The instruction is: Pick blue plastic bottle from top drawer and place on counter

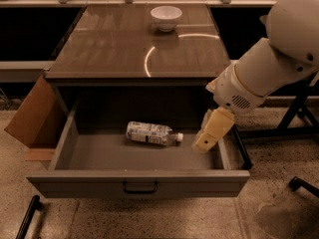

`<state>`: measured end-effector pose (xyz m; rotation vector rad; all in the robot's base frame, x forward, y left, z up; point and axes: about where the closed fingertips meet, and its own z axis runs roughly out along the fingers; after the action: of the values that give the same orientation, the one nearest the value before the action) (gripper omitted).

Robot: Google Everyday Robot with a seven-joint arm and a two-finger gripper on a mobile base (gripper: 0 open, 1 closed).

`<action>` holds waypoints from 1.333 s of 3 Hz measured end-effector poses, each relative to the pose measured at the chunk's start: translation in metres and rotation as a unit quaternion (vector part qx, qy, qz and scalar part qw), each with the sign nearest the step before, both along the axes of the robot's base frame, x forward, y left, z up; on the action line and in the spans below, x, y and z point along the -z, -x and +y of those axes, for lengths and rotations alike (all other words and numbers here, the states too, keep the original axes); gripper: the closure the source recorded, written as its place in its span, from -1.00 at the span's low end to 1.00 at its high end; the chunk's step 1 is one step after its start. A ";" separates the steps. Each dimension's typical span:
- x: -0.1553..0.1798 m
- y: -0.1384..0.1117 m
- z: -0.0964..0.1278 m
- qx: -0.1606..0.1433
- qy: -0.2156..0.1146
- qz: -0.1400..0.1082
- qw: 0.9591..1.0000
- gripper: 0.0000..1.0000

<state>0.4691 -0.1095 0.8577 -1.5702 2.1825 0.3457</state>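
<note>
My gripper is going to close around the body of the plastic bottle, gripping it on the half that is nearer its white cap (161,135).
The clear plastic bottle (150,133) lies on its side on the floor of the open top drawer (75,156), white cap pointing right. The gripper (204,142) hangs from the white arm over the drawer's right part, a short way right of the bottle's cap and apart from it. The counter (109,49) is the glossy brown top above the drawer, with a curved light reflection.
A white bowl (166,17) stands at the back of the counter. A cardboard piece (30,118) leans against the cabinet's left side. Dark metal legs (294,113) stand to the right on the speckled floor. A dark bar handle (140,187) sits on the drawer front.
</note>
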 end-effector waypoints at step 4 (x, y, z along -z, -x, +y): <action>0.111 -0.051 0.029 0.009 -0.012 0.010 1.000 -1.00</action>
<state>0.5202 -0.0801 0.7467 -1.5400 2.1991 0.3821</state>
